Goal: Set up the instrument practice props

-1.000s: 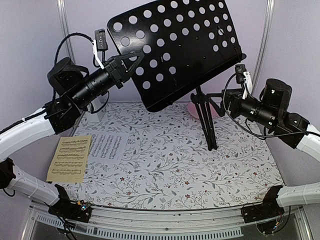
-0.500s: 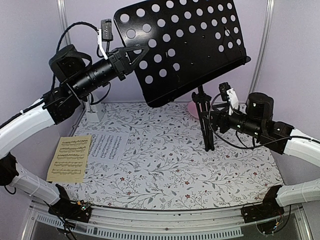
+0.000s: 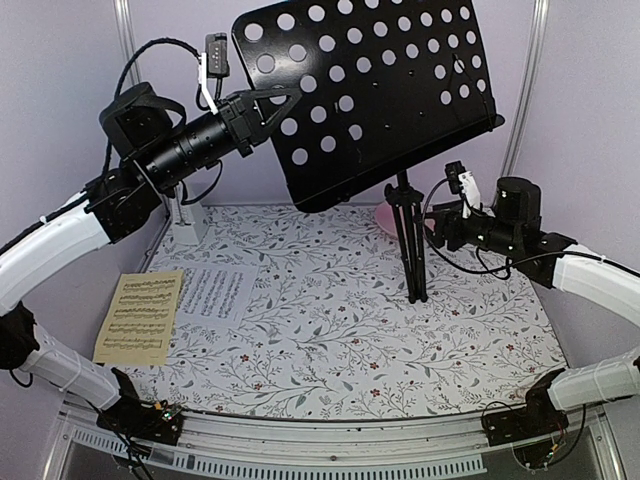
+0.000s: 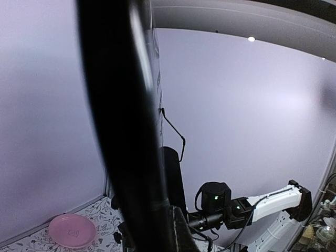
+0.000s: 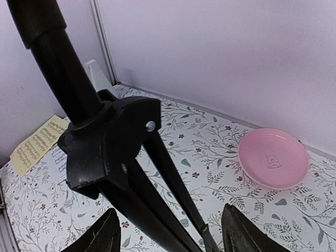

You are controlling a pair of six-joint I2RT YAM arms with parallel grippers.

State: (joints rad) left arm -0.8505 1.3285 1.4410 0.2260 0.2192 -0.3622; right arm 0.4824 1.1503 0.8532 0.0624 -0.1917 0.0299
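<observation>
The folded legs lie at a slant across my right gripper's fingers, so my right gripper needs to square up and close on the legs' hub (image 3: 403,194) before my left gripper leaves the desk.
The black perforated music stand (image 3: 380,90) stands at the back, its desk tilted and its tripod legs (image 3: 415,265) drawn close together on the table. My left gripper (image 3: 278,106) is shut on the desk's left edge; in the left wrist view that edge (image 4: 121,121) is a dark band down the middle. My right gripper (image 3: 433,228) is open beside the post, and its fingers (image 5: 105,236) straddle the tripod legs (image 5: 168,189) without touching. The yellowish page (image 3: 140,316) and the white page (image 3: 214,292) lie flat at the left. The pale-grey metronome (image 3: 190,222) stands at the back left, partly hidden by my left arm.
A pink round plate (image 5: 273,157) lies behind the stand near the back wall and is mostly hidden in the top view (image 3: 384,220). Purple walls close in the back and sides. The floral tablecloth (image 3: 330,330) covers the table.
My left gripper has lifted the desk up and to the right, setting the stand more upright. My right arm has swung left and down to the post, with its fingers now around the legs.
</observation>
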